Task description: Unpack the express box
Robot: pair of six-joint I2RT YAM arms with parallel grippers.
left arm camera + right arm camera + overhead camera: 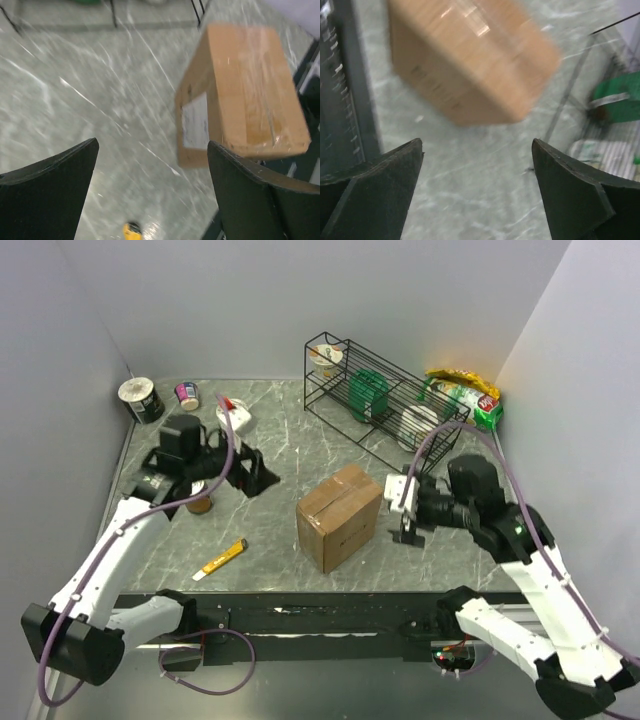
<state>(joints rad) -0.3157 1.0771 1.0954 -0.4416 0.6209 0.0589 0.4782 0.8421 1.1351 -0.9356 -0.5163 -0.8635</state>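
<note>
Tape shuts the express box, so I will next move my left gripper to the yellow utility knife and grip the middle of its body [221, 559].
The express box [338, 515], a brown carton with clear tape over its shut top flaps, stands on the marble table between both arms. My left gripper [255, 475] hovers open to the box's left, some way off. In the left wrist view the box [245, 90] shows a white label [196, 122] on its side, beyond the open gripper [152, 145]. Just right of the box, my right gripper [398, 510] is open and points at it. The right wrist view has the box [470, 60] ahead of the empty, open gripper [477, 142].
A yellow utility knife [222, 560] lies near the front left, also seen as a yellow tip [132, 231]. A black wire rack [385, 400] with a green pack [367, 395] stands at the back, snack bags [465, 390] beside it. Cans [142, 398] and cups [235, 418] sit back left.
</note>
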